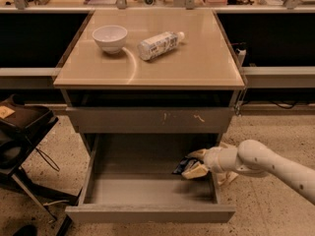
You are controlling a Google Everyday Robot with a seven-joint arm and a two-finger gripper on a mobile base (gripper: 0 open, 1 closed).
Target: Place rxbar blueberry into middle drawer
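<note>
Next, my gripper releases the rxbar blueberry on the middle drawer's grey bottom point(176, 171), near the side of the drawer under my arm.
The middle drawer point(147, 190) is pulled wide open below the cabinet, its smooth grey floor bare. My gripper point(193, 165) reaches in from the right over the drawer's right side, a little above the floor. Its pale fingers point(196, 171) are shut on the rxbar blueberry point(180, 165), a dark wrapper with light print that sticks out to the left of the fingers, inside the drawer's right rear area.
The closed drawer front above point(150, 119) has pale scratch marks. On the cabinet top stand a white bowl point(110, 37) and a white plastic bottle point(158, 44) lying on its side. A black chair point(22, 132) stands at the left.
</note>
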